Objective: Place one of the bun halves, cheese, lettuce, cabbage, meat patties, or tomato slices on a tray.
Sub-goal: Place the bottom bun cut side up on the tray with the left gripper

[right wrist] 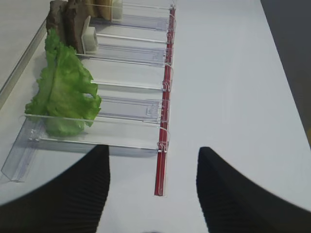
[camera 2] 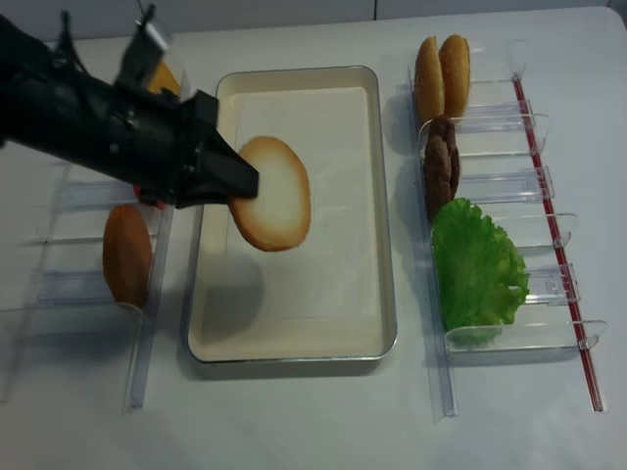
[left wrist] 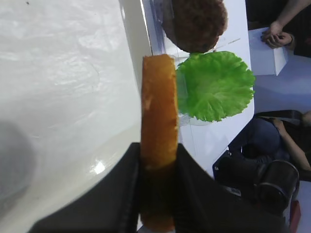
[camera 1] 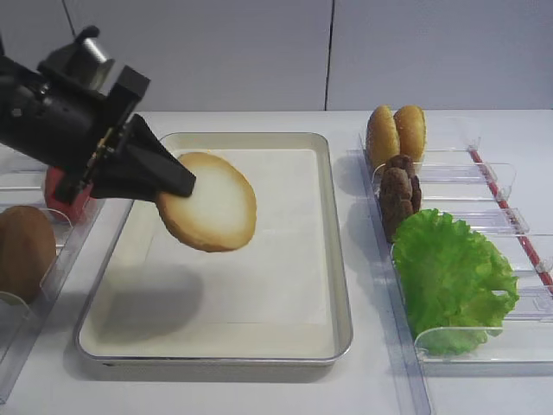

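Observation:
My left gripper has the bun half. It will let go of it on the bare paper liner (camera 2: 291,254) (left wrist: 60,114), just a bit nearer the front than the tray's middle.
My left gripper (camera 1: 177,186) is shut on a bun half (camera 1: 210,201), pale cut face ringed by a toasted edge, and holds it tilted in the air over the left part of the cream tray (camera 1: 333,259). The left wrist view shows the bun half (left wrist: 158,107) edge-on, pinched between the black fingers (left wrist: 121,194) of that gripper (left wrist: 158,160). The lettuce (camera 1: 449,272) and meat patties (camera 1: 399,192) stand in the clear holder on the right. My right gripper (right wrist: 153,158) hangs open over bare table beside the lettuce (right wrist: 63,90). The tray's paper liner is bare.
Two domed golden buns (camera 1: 395,132) stand at the back of the right holder (camera 1: 467,341). A brown-crust bun (camera 1: 24,251) and a red slice (camera 1: 65,197) sit in the left holder. A red strip (right wrist: 163,126) edges the right holder.

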Available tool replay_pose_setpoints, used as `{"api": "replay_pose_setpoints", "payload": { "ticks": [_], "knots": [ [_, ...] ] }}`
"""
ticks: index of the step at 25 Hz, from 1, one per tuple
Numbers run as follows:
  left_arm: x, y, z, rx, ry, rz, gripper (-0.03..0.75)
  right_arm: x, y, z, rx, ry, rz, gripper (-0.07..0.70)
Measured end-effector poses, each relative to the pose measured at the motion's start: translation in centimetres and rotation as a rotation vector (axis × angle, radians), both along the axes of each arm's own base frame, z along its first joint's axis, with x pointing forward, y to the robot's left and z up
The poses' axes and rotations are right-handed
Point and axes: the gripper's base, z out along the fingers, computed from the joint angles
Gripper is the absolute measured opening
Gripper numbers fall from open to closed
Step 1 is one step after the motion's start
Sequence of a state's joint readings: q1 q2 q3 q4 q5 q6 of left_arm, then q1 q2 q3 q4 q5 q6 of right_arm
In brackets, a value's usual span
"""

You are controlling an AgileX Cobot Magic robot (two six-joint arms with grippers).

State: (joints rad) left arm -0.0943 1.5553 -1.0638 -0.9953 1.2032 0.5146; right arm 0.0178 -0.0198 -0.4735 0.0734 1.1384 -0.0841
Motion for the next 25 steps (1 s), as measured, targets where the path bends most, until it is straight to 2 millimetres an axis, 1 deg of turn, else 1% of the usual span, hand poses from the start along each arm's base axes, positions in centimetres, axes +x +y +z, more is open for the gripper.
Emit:
{"api": "replay_pose_setpoints", "payload": {
  "ticks": [5,11,20,25],
  "knots": [
    [0.7,-1.9,-2.9,0.012,0.062,-0.086,0.130,0.0,0.0,0.0,0.000,0.000,0.000,0.399],
    [2.1,-2.3,-5.7,0.020,0.114,-0.055,0.130,0.0,0.0,0.0,0.000,0.000,0.000,0.399],
    [3.4,-2.6,-8.3,-0.002,0.149,-0.009,0.130,0.0,0.0,0.0,0.000,0.000,0.000,0.399],
    [3.6,-2.6,-8.6,0.012,0.140,0.008,0.130,0.0,0.0,0.0,0.000,0.000,0.000,0.399]
  ]
}}
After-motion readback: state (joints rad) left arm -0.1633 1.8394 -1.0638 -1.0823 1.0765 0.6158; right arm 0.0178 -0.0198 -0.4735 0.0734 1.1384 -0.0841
